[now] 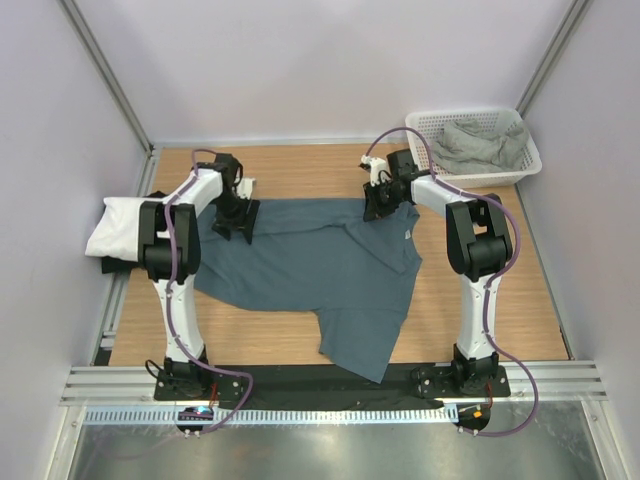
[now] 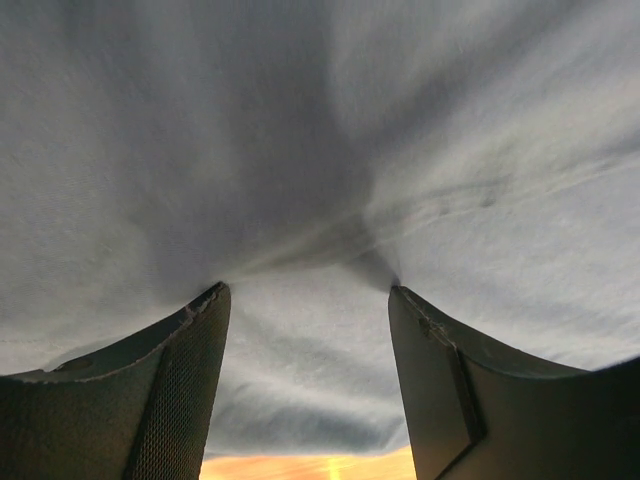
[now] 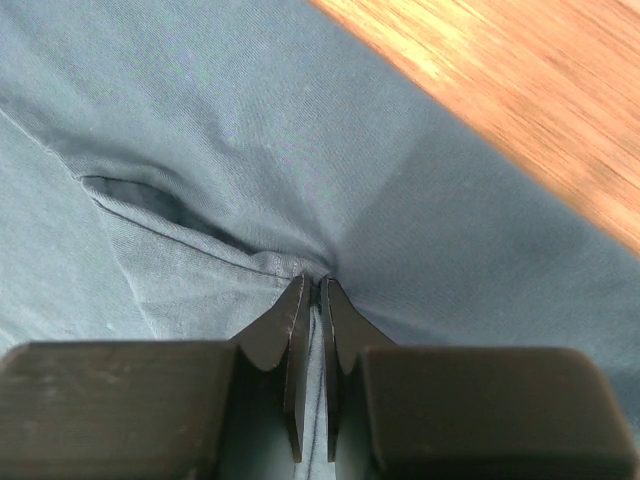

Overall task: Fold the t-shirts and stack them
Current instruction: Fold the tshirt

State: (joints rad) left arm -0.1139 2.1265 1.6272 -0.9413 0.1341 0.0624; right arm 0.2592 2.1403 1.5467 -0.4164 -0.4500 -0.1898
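The slate-blue t-shirt's sleeve bunches under the fingers of my right gripper. I need to pinch the sleeve's corner (image 3: pixel 312 265) and pull it flat toward the middle of the t-shirt.
The slate-blue t-shirt (image 1: pixel 320 270) lies spread across the middle of the table, one part hanging toward the near edge. My left gripper (image 1: pixel 235 225) is at its far left corner, open, both fingertips down on the cloth (image 2: pixel 300 150), which fills the gap between them (image 2: pixel 305 290). My right gripper (image 1: pixel 378 208) is at the shirt's far right edge, shut on a pinched fold of cloth by a seam (image 3: pixel 311 282). A folded white t-shirt (image 1: pixel 118 225) lies at the left edge on a black one (image 1: pixel 112 265). The grey-green t-shirt (image 1: pixel 475 145) is crumpled in the basket.
The white mesh basket (image 1: pixel 530 165) stands at the far right corner. Bare wooden table (image 1: pixel 480 300) shows to the right of the shirt and along the back. Grey walls close in on three sides; a metal rail runs along the near edge.
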